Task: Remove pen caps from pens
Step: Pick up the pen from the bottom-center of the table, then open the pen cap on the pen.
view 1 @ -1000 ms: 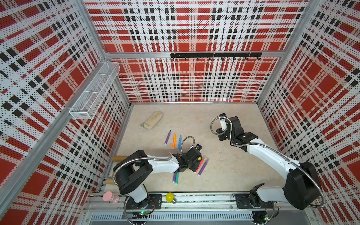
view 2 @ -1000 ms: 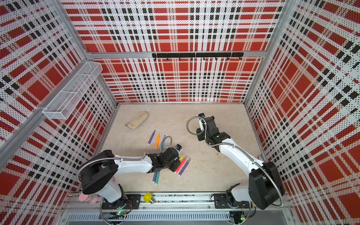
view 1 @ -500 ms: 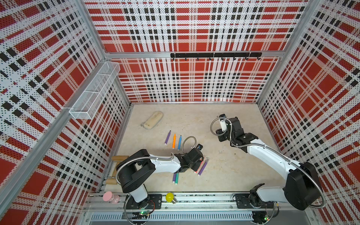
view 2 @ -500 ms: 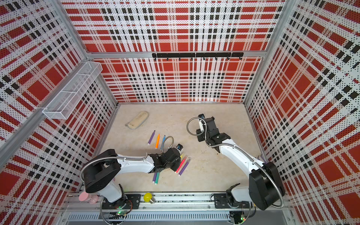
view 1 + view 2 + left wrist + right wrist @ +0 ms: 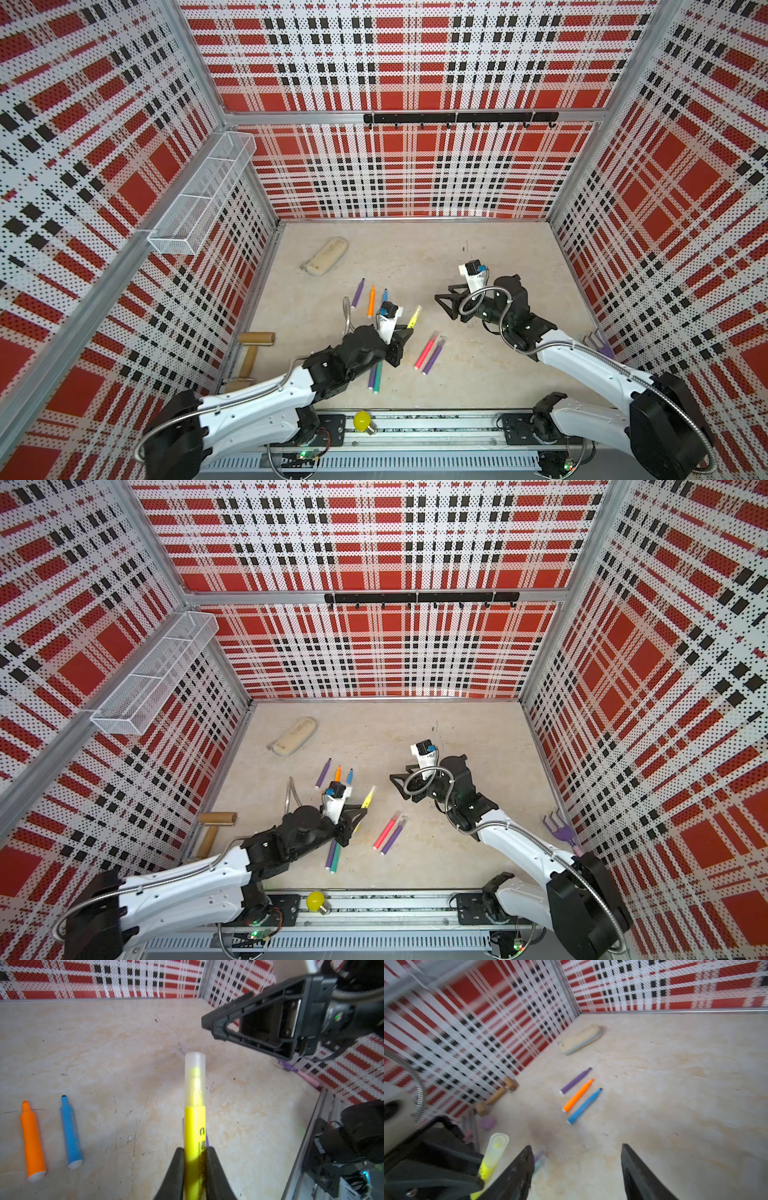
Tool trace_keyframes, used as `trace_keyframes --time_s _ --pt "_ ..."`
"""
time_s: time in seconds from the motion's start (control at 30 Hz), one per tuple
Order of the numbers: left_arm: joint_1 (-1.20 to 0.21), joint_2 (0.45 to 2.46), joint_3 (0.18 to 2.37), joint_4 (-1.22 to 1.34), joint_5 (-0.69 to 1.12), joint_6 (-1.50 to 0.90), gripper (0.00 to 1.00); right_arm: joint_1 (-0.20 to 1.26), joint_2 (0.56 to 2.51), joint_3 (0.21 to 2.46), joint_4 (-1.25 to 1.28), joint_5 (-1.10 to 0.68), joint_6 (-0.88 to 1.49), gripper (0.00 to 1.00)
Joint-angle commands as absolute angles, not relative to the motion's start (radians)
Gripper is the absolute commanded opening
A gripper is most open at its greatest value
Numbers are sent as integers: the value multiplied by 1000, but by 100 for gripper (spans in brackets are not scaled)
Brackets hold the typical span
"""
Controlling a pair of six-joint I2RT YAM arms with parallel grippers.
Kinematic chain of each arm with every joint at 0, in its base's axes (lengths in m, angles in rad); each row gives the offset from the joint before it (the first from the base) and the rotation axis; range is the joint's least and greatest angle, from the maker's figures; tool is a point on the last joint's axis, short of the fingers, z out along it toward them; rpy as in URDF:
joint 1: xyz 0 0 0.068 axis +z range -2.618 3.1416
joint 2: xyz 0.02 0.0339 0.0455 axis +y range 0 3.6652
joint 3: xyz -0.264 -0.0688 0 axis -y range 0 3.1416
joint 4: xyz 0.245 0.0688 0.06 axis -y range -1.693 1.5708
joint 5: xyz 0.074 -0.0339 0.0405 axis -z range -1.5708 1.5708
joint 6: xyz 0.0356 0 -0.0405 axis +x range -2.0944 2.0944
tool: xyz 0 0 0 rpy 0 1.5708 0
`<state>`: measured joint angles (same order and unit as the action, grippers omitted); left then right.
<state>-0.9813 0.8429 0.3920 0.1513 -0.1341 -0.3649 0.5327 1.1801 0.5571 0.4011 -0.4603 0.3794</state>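
The cap of the yellow pen has to come off. So next I close my right gripper on the see-through cap (image 5: 417, 311) (image 5: 495, 1149) of that pen.
My left gripper (image 5: 195, 1149) is shut on the barrel of a yellow pen (image 5: 195, 1126) and holds it off the table. Its pale see-through cap (image 5: 195, 1076) is on and points toward my right gripper (image 5: 444, 306). That gripper stands open a short way from the cap, with nothing between its fingers (image 5: 527, 1159). Both top views show the held pen (image 5: 414, 318) (image 5: 368, 798). Purple (image 5: 357, 293), orange (image 5: 371, 301) and blue (image 5: 384, 295) pens lie uncapped in a row. Pink (image 5: 424, 351) and purple (image 5: 433, 357) pens lie capped side by side. Two more pens (image 5: 375, 376) are partly hidden under the left arm.
A beige pouch (image 5: 324, 262) lies at the back left. A wooden roller (image 5: 253, 345) rests by the left wall and a purple rake tool (image 5: 559, 829) by the right wall. A yellow bulb (image 5: 362, 420) sits on the front rail. A wire basket (image 5: 199, 199) hangs on the left wall.
The left gripper shut on the yellow pen and raised it from beside the pink and purple pens. The right gripper opened wider and came forward and left toward the cap.
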Motion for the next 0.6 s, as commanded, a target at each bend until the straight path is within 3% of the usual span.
trace_keyframes --time_s 0.0,0.13,0.57 --pt "-972 783 370 171 -109 -394 13 534 1210 517 819 -638 585 74" --pt "-974 760 357 170 -110 -410 12 548 1233 474 981 -644 680 75" --pt "-1033 798 395 226 -124 -408 11 652 1380 531 982 -619 678 75"
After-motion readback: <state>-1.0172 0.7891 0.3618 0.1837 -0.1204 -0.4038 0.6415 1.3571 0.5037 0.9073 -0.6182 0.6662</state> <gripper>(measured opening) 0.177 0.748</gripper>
